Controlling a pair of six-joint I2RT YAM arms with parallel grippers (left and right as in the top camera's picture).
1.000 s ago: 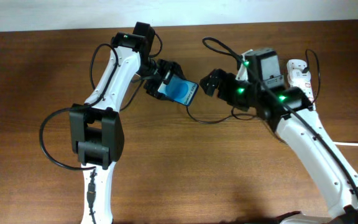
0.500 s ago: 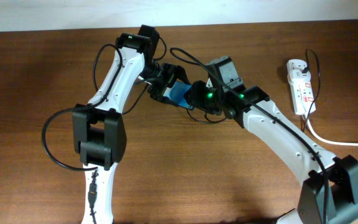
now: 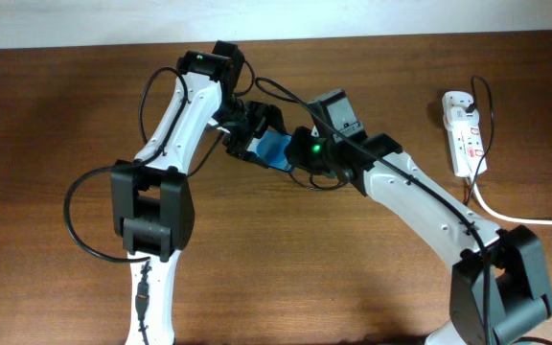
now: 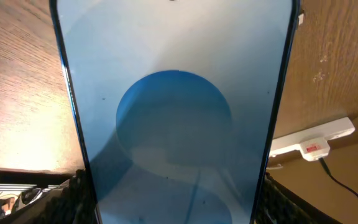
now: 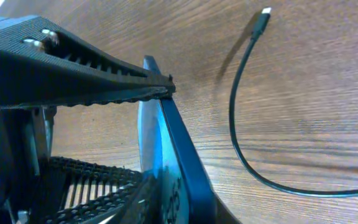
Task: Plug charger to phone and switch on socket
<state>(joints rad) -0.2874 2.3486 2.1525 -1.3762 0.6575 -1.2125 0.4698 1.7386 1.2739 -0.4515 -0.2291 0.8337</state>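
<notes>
My left gripper holds the phone tightly across both long edges, so my right gripper should pull the phone out by its loose end (image 3: 287, 164) and offer one long edge.
The phone (image 3: 274, 149) (image 4: 176, 99) is held off the table, its blue screen filling the left wrist view. My left gripper (image 3: 255, 134) (image 4: 176, 202) clamps it across its width, one finger on each long edge. My right gripper (image 3: 299, 153) (image 5: 159, 134) has closed on the phone's free end; there the phone (image 5: 174, 155) shows edge-on between the ridged fingers (image 5: 86, 78). The charger (image 5: 234, 118) lies loose on the wood, its connector tip (image 5: 265, 12) pointing away, apart from the phone. The white socket (image 3: 466, 129) (image 4: 312, 138) lies at the far right.
The socket's thick white cord (image 3: 525, 218) runs off the right edge. A loop of thin black cable (image 3: 316, 186) lies under the right arm. Black robot cables (image 3: 80, 230) hang beside the left arm. Bare wooden table (image 3: 286, 278) fills the front.
My right arm has swung left from beside the socket to the phone, and its jaws have closed on it. The left gripper kept hold of the phone, shifting only slightly.
</notes>
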